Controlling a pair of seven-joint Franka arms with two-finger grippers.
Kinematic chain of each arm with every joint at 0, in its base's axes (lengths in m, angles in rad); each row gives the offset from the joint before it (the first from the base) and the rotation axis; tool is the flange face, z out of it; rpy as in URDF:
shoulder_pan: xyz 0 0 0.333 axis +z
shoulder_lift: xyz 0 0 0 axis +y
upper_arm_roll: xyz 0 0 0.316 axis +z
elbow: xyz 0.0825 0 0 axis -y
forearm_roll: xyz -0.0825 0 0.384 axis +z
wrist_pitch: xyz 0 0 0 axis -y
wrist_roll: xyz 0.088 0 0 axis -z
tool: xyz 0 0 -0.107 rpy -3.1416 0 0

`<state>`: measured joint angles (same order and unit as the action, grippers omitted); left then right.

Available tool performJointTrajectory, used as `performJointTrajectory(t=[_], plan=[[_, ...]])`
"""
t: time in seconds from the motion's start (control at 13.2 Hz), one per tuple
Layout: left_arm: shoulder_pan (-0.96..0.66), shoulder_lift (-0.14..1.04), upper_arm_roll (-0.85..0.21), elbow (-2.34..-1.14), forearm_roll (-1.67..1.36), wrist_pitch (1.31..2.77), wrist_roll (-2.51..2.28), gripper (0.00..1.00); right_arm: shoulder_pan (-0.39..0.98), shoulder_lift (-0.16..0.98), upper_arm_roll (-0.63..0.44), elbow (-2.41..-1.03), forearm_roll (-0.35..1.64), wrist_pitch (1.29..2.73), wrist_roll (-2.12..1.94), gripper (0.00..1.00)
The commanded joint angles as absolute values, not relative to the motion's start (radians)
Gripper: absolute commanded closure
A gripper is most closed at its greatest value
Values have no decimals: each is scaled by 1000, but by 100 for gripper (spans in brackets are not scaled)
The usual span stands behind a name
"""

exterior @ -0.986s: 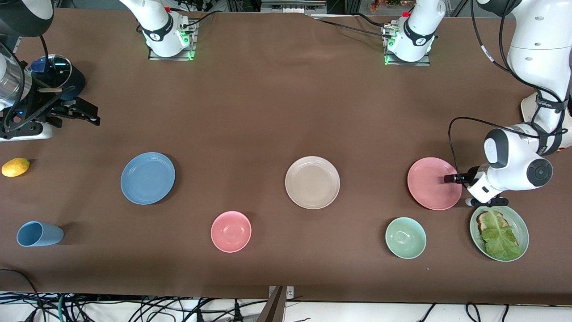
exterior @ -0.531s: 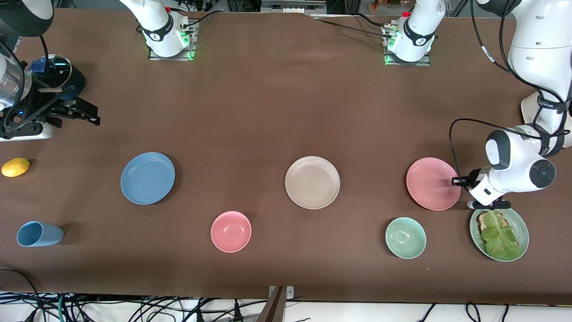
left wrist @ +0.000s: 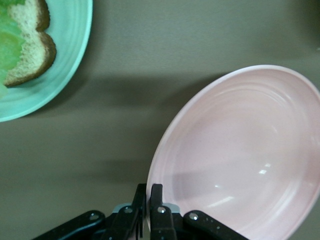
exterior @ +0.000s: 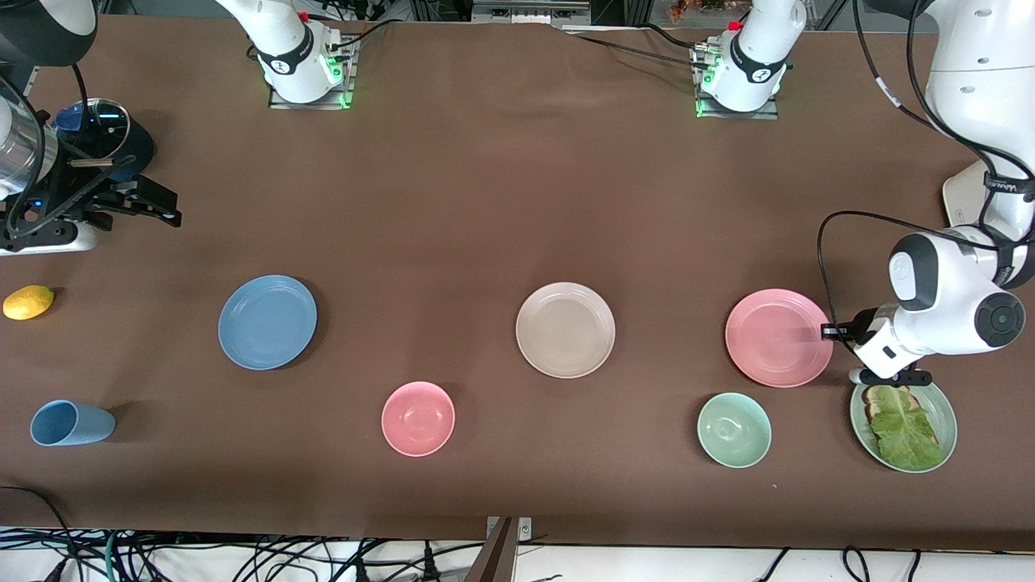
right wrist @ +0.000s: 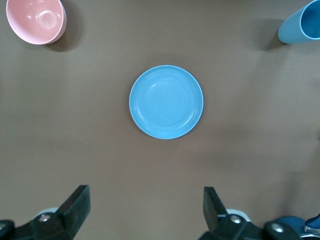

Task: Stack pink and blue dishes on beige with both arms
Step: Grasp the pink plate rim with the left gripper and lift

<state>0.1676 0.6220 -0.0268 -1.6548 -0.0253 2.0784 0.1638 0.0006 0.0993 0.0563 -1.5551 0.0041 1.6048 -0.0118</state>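
Note:
My left gripper is to let go of the pink plate squarely on top of the bare beige plate (exterior: 560,330) in the middle of the table.
The pink plate (exterior: 772,339) is toward the left arm's end of the table, with my left gripper (exterior: 826,331) shut on its rim. In the left wrist view the pink plate (left wrist: 240,155) looks tilted, and the left gripper (left wrist: 149,192) pinches its edge. At mid-table the beige plate (exterior: 565,330) lies flat and bare. Toward the right arm's end lies the blue plate (exterior: 268,322). My right gripper (exterior: 166,208) waits open, up in the air over that end of the table. Seen from the right wrist, the blue plate (right wrist: 166,101) lies well below the open right gripper (right wrist: 146,205).
Nearer the front camera stand a pink bowl (exterior: 418,418), a green bowl (exterior: 733,429) and a blue cup (exterior: 71,423). A pale green plate (exterior: 948,412) with bread and lettuce sits close beside the left gripper. A lemon (exterior: 28,301) lies at the right arm's end.
The left gripper has drawn back slightly with the pink plate's rim in it. The plate has shifted a little toward the beige plate and looks raised. The right arm has not moved.

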Motion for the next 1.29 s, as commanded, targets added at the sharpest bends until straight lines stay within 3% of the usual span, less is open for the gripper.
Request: performJointTrajectory(t=[0.0,0.23,0.61,0.76,1.21], plan=[[160,554,-44,-1660,-54,1985,176,100,-2,86,60,-1560,18,1615,-6,0],[158,503,-63,-1655,-127,1915,166,100,-3,86,60,-1560,20,1620,-6,0],[158,462,-197,-1641,-181,1884,-21,100,-2,86,60,-1560,20,1618,-5,0],[120,475,-254,-1614,-173,1891,-162,100,-2,84,61,-1560,20,1620,-5,0],[-86,600,-255,-1546,-172,1988,-394,100,-2,84,61,-1560,21,1618,-5,0]])
